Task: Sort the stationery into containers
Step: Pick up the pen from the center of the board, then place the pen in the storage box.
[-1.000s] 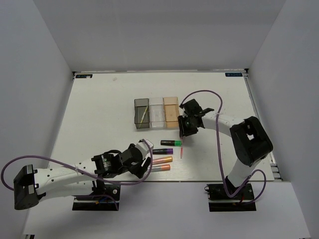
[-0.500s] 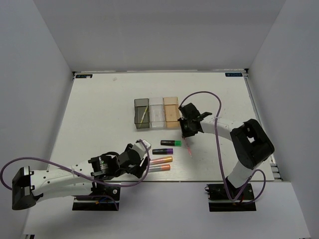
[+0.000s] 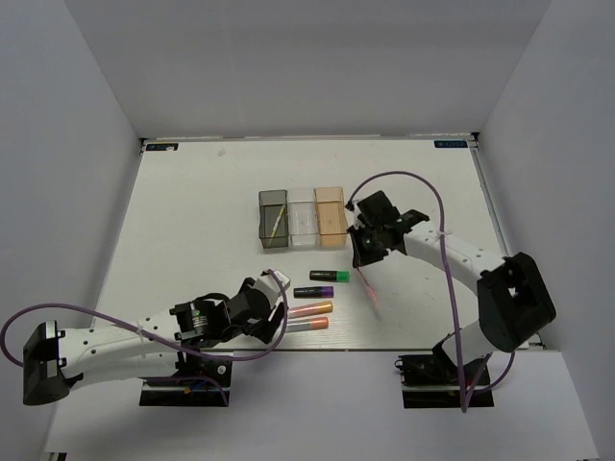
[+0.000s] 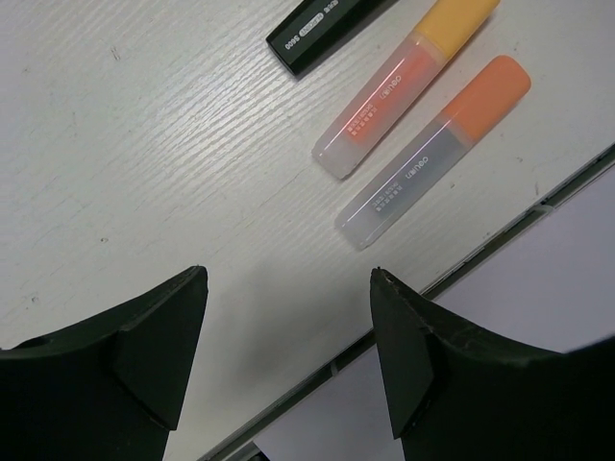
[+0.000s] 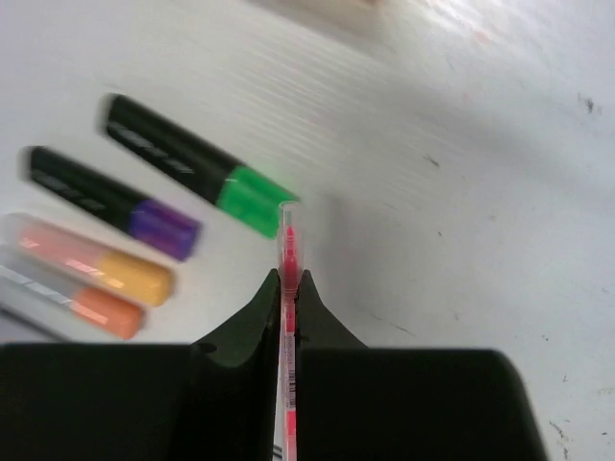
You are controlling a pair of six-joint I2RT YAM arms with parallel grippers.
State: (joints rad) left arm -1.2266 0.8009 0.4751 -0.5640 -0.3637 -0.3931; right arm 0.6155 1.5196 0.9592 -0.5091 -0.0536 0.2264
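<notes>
The robot's right gripper needs to release the thin pink pen in the dark grey box (image 3: 276, 221) next to the yellow pen.
My right gripper (image 3: 362, 257) is shut on the thin pink pen (image 3: 369, 291), which hangs tilted above the table just right of the markers. In the right wrist view the pink pen (image 5: 288, 245) is pinched between the jaws (image 5: 289, 279). The green-ended marker (image 3: 330, 276), the purple-ended marker (image 3: 314, 291) and two orange tubes (image 3: 312, 309) lie on the table. The dark grey box (image 3: 266, 233) holds a yellow pen (image 3: 278, 223); the clear box (image 3: 303, 229) and tan box (image 3: 331, 227) adjoin it. My left gripper (image 3: 279, 322) stands open left of the tubes (image 4: 432, 154).
The table's near edge (image 4: 480, 250) runs right beside the lower tube and under my left gripper. White walls enclose the table on three sides. The right arm's purple cable (image 3: 423, 192) loops above the table right of the boxes.
My right gripper has shut on the pink pen and raised it off the table, and the arm has swung outward to the right. The left arm has drawn back slightly.
</notes>
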